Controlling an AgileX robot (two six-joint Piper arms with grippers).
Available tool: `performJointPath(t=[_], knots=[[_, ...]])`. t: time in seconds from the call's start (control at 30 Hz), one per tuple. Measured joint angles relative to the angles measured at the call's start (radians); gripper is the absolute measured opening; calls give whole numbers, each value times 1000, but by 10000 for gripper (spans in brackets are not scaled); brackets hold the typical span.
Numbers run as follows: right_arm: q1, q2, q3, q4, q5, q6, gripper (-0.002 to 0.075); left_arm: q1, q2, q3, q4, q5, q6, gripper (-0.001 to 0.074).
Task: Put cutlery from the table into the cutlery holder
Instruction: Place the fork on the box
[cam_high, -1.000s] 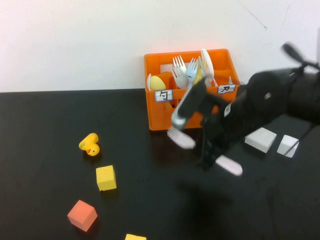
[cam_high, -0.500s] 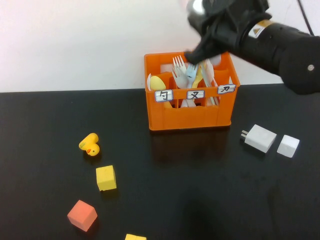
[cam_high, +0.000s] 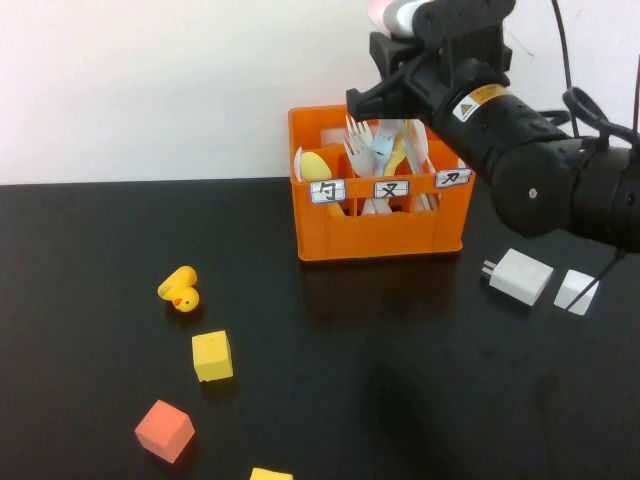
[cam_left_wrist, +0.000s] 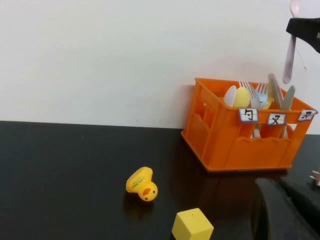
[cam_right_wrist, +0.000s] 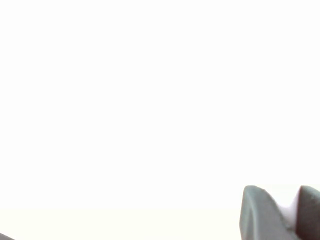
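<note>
My right gripper is to put the pale pink cutlery piece, now hanging upright over the holder, down among the forks in the orange cutlery holder's middle compartment (cam_high: 377, 172).
The orange cutlery holder (cam_high: 380, 228) stands at the back of the black table (cam_high: 90, 240) and holds several forks and spoons. It also shows in the left wrist view (cam_left_wrist: 245, 145). My right gripper (cam_high: 392, 70) hovers just above the holder's rear. It is shut on a pale pink cutlery piece (cam_left_wrist: 289, 55) that hangs upright over the holder; its pink top (cam_high: 384, 12) sticks out above the gripper. I cannot tell knife from fork. In the right wrist view the gripper (cam_right_wrist: 285, 200) pinches pink plastic between its fingers (cam_right_wrist: 257, 212). My left gripper (cam_left_wrist: 282, 212) is a dark shape at the lower right of the left wrist view.
A yellow duck (cam_high: 180, 290), a yellow cube (cam_high: 212, 356), an orange cube (cam_high: 164, 430) and another yellow cube (cam_high: 270, 474) lie at the front left. A white charger and a white cube (cam_high: 520, 276) (cam_high: 576, 291) lie right of the holder.
My right arm has risen from low in front of the holder to above it, carrying the pink piece, which has turned from lying across to hanging upright.
</note>
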Motion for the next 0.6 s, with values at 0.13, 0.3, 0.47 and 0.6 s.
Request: performJointPath(t=[0.13, 0.3, 0.47, 0.6], knots=[[0, 0, 0, -128, -37, 29, 120, 0, 0, 0, 2, 0, 0, -1], [0, 24, 0, -156, -52, 35, 120, 0, 0, 0, 4, 0, 0, -1], [0, 104, 0, -158, -54, 35, 120, 0, 0, 0, 4, 0, 0, -1], [0, 153, 0, -158, -70, 35, 120, 0, 0, 0, 4, 0, 0, -1]])
